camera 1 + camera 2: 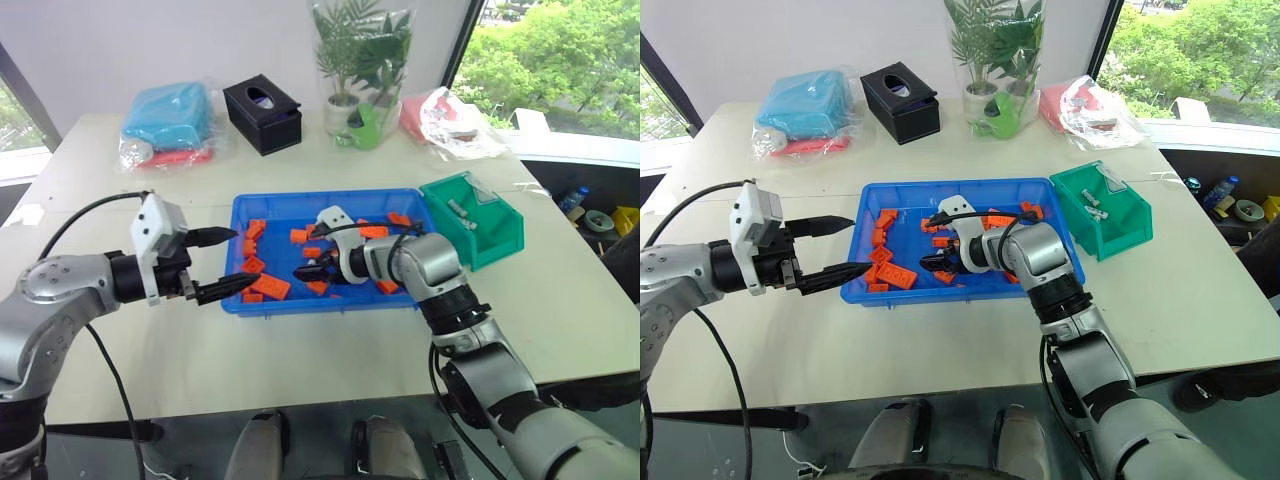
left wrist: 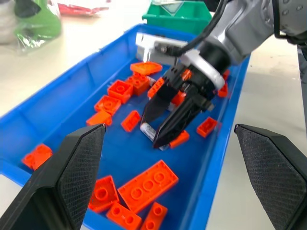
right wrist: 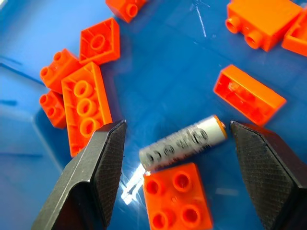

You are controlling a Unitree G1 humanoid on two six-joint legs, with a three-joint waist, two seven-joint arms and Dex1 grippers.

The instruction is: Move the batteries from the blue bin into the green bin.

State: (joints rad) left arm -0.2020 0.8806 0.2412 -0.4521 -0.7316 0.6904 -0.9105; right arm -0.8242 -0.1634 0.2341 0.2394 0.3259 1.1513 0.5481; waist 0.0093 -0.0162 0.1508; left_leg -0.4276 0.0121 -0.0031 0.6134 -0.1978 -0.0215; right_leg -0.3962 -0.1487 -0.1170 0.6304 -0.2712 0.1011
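Note:
My right gripper will back off, turn and take the battery by its ends (image 3: 218,128), because the battery lies slanted between that gripper's fingers, beside an orange brick.
The blue bin (image 1: 330,196) sits mid-table, strewn with orange bricks (image 1: 270,287). One silver-grey battery (image 3: 184,142) lies flat on the bin floor, against an orange brick (image 3: 177,195). My right gripper (image 3: 176,129) is down inside the bin and open, with one finger on each side of this battery and not touching it. My left gripper (image 1: 243,260) hovers open at the bin's left end, holding nothing. The green bin (image 1: 490,235) stands against the blue bin's right end, and small silver batteries (image 1: 462,212) lie inside it.
Along the far side of the table are a teal wrapped bundle (image 1: 168,112), a black box (image 1: 262,114), a bagged plant with a light green scoop (image 1: 365,125) and a red-and-white bag (image 1: 445,118). Bare tabletop lies in front of both bins.

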